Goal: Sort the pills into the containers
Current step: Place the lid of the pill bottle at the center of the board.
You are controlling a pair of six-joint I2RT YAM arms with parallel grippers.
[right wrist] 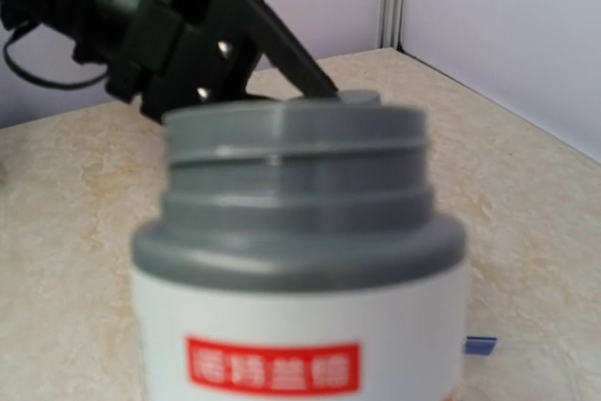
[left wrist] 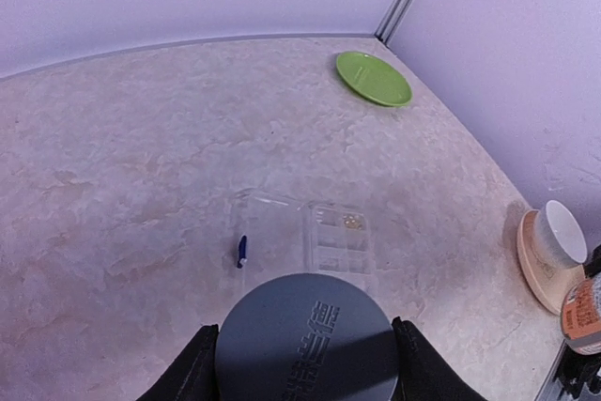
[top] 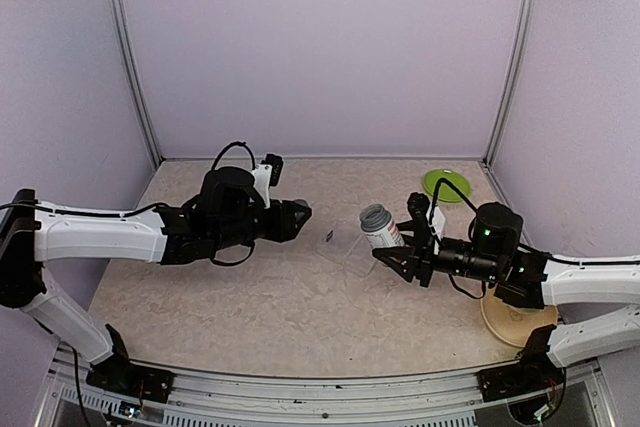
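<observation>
Next, my left gripper will let go of the grey bottle cap on the bare table point(top: 272, 250) point(left wrist: 105, 309) to the left of the clear box with the dark blue latch. The cap is now still held high above the table.
The clear pill point(top: 329, 237) box lies on the table, with a dark blue clasp at its left edge. In the left wrist view the clasp sits on the edge of the box's open lid, and the small compartments show. My left gripper point(top: 298, 218) is shut on a round grey bottle cap point(left wrist: 305, 335), held up to the left of the box. My right gripper point(top: 392, 250) is shut on a white pill bottle point(top: 378, 227) with an uncapped grey neck, tilted over the box's right side. The bottle point(right wrist: 300, 260) fills the right wrist view and hides the fingers.
A round green plate point(top: 445, 184) lies at the back right. A white bowl point(left wrist: 561, 232) stands on a tan plate point(top: 515, 322) at the right, partly under my right arm. Purple walls close in the back and sides.
</observation>
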